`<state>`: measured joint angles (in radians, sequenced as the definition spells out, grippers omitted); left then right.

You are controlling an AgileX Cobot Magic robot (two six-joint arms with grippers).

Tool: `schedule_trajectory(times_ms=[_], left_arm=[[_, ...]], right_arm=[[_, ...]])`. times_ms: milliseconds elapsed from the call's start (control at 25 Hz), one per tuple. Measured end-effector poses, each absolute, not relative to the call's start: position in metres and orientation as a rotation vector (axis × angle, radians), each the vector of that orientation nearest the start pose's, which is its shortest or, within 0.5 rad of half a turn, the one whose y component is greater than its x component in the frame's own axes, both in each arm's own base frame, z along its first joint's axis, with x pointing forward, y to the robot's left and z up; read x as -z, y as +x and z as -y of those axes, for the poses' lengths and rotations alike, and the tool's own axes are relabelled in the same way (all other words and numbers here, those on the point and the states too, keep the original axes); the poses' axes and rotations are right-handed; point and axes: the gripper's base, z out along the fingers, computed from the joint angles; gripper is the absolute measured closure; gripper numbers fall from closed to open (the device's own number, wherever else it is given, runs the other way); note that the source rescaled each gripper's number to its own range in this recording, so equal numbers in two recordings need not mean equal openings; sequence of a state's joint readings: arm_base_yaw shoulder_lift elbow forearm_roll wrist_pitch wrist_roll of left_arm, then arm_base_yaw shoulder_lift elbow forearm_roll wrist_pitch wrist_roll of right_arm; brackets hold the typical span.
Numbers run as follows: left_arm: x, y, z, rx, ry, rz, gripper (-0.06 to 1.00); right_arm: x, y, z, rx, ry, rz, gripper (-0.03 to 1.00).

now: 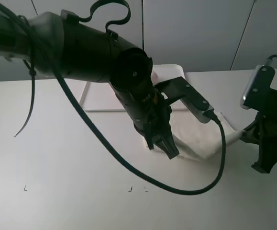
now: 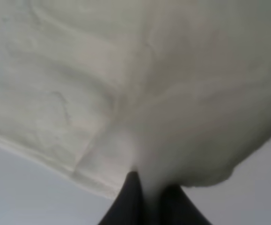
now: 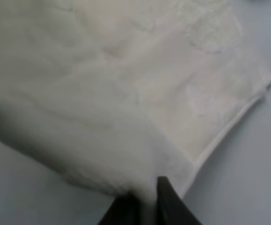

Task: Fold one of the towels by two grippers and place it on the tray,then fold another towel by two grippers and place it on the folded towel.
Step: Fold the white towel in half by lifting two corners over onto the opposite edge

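Note:
I will release the cream-white towel's near corner with my left gripper on its far corner [image 1: 147,118], just before the tray. The towel now lies spread on the table with its near edge held up by both my grippers.
In the exterior high view the cream-white towel [image 1: 195,139] is held partly lifted off the table between the two grippers, in front of the tray [image 1: 97,98]. My left gripper [image 1: 164,146] holds up the towel's left edge. The left wrist view shows this gripper [image 2: 150,197] shut, with a fold of the towel [image 2: 140,93] pinched between its fingers. My right gripper [image 1: 246,134] holds the towel's right corner. In the right wrist view the gripper [image 3: 147,201] is shut on the cloth [image 3: 126,93] near its hemmed edge. A pale pink folded towel [image 1: 169,72] lies near the tray's middle, mostly hidden behind the left arm.
The bulky left arm [image 1: 81,48] reaches across the middle and hides much of the tray. Its black cable [image 1: 186,191] loops over the table in front of the towel. The table's near edge carries small dark marks [image 1: 131,188].

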<state>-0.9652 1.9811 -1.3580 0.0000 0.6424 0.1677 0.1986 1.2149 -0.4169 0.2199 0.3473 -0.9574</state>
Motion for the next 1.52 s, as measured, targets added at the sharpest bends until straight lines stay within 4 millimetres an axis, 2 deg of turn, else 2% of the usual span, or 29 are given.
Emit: schedule_trajectory(times_ms=[240, 520, 680, 880, 1000, 1080, 1120, 1200, 1240, 1280, 1360, 1520], left_arm=[[-0.175, 0.242, 0.332, 0.228, 1.409, -2.362, 0.92], [-0.176, 0.260, 0.323, 0.234, 1.269, -2.396, 0.92], [-0.178, 0.273, 0.315, 0.237, 1.191, -2.401, 0.92], [-0.179, 0.285, 0.307, 0.239, 1.128, -2.404, 0.92], [-0.180, 0.290, 0.304, 0.242, 1.087, -2.402, 0.91], [-0.180, 0.293, 0.302, 0.240, 1.071, -2.402, 0.82], [-0.180, 0.295, 0.300, 0.238, 1.062, -2.405, 0.71], [-0.180, 0.298, 0.297, 0.231, 1.056, -2.407, 0.39], [-0.180, 0.299, 0.296, 0.224, 1.059, -2.404, 0.17], [-0.180, 0.300, 0.295, 0.222, 1.047, -2.408, 0.05], [-0.180, 0.302, 0.293, 0.219, 1.026, -2.415, -0.02], [-0.180, 0.302, 0.292, 0.213, 0.992, -2.439, -0.04]], right_arm=[[-0.191, 0.208, -0.048, 0.049, -0.941, -2.390, 0.95], [-0.168, 0.237, -0.052, -0.019, -0.716, -2.581, 0.95], [-0.159, 0.250, -0.053, -0.005, -0.687, -2.615, 0.95], [-0.161, 0.261, -0.053, 0.015, -0.609, -2.545, 0.95], [-0.162, 0.265, -0.054, 0.022, -0.599, -2.499, 0.89], [-0.161, 0.267, -0.054, 0.024, -0.598, -2.490, 0.75], [-0.160, 0.268, -0.054, 0.027, -0.603, -2.485, 0.65], [-0.159, 0.269, -0.054, 0.030, -0.603, -2.475, 0.33], [-0.159, 0.271, -0.055, 0.031, -0.600, -2.461, 0.16], [-0.159, 0.272, -0.055, 0.031, -0.594, -2.449, 0.06], [-0.160, 0.273, -0.055, 0.025, -0.567, -2.434, -0.01], [-0.160, 0.273, -0.054, -0.027, -0.404, -2.477, -0.03]])
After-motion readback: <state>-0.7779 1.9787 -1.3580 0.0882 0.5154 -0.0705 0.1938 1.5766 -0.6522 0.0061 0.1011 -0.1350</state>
